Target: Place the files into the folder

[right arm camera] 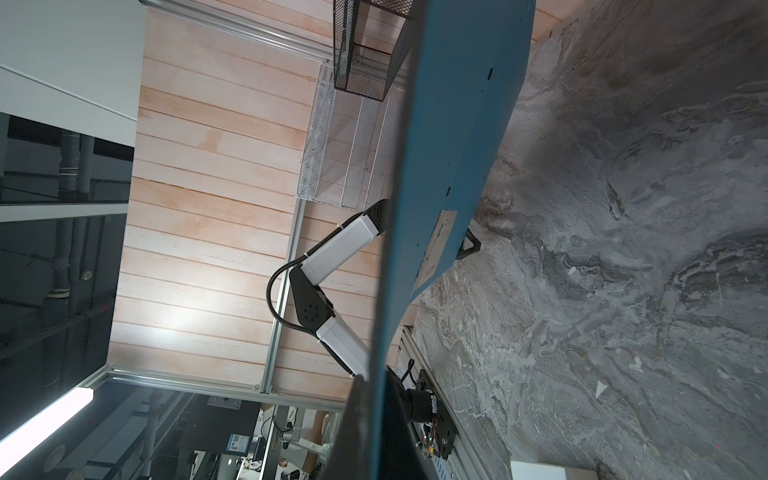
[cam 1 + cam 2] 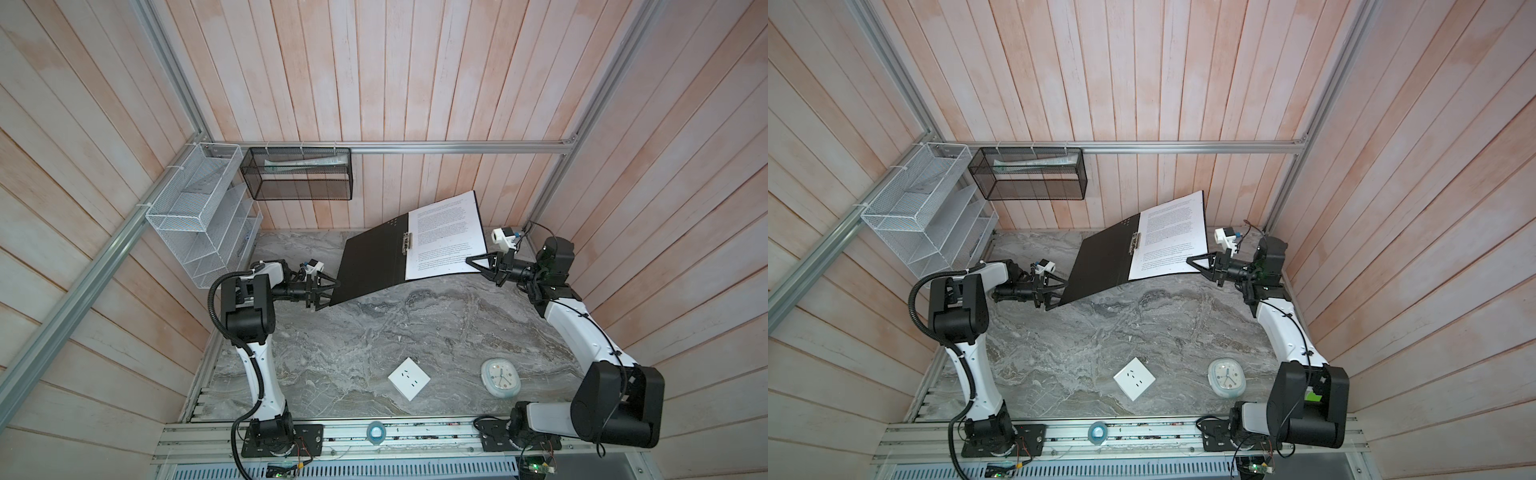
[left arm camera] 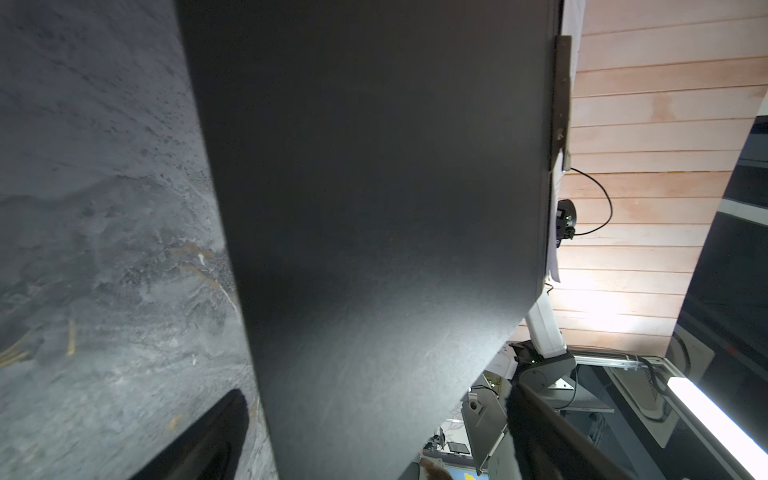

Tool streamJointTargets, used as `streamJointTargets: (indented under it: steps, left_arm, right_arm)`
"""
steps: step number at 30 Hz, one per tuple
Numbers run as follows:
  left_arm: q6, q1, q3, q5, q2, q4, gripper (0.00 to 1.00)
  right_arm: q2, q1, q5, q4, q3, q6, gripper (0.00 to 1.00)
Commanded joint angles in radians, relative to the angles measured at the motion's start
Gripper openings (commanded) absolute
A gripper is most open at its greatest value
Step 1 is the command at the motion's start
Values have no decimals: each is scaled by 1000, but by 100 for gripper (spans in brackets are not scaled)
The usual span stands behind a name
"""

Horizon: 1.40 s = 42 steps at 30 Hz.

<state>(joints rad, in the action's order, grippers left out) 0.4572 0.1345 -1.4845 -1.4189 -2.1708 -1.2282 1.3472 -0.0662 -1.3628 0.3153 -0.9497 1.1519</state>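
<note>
I will use my right gripper to set the folder's file-covered half down on the marble table straight (image 2: 419, 291) behind the white socket plate.
The folder (image 2: 370, 266) (image 2: 1100, 266) hangs open above the far part of the table, black inside up, its left cover sloping down from the middle. The files (image 2: 444, 237) (image 2: 1171, 237) lie on its right half beside the metal clip (image 2: 406, 243). My right gripper (image 2: 471, 262) (image 1: 376, 386) is shut on the folder's right edge, where the sheets' edge also lies. The right wrist view shows the folder's blue outside (image 1: 457, 124) and its white label (image 1: 436, 245). My left gripper (image 2: 328, 294) (image 3: 376, 397) is open, its fingers straddling the left cover (image 3: 374, 208) near the front left corner.
A white socket plate (image 2: 409, 378) and a round clock (image 2: 500, 377) lie on the marble table (image 2: 353, 332) near the front. A white mesh rack (image 2: 199, 216) and a black mesh rack (image 2: 299, 174) hang on the back left walls.
</note>
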Motion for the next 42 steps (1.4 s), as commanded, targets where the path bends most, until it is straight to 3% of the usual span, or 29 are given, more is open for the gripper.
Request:
streamJointTargets:
  steps: [1, 6, 23, 29, 31, 35, 42]
  left_arm:
    - [98, -3, -49, -63, -7, -93, 94]
    - [96, -3, -37, -39, 5, -85, 89]
    - [-180, 48, 124, 48, 141, 189, 70]
    - [-223, 81, 152, 78, 128, 224, 50]
    - [-237, 87, 159, 103, 127, 235, 38]
    - [-269, 99, 177, 158, 134, 264, 27]
    - [-287, 102, 181, 222, 156, 274, 20]
  right_arm:
    - [-17, -1, -40, 74, 21, -33, 0]
    - [7, 0, -35, 83, 79, -63, 0]
    - [127, 11, -37, -30, 123, -295, 0]
    - [176, 28, -27, -54, 124, -368, 0]
    - [190, 31, -20, -55, 126, -385, 0]
    - [237, 47, -12, -66, 127, -419, 0]
    - [329, 66, 21, -142, 132, -518, 0]
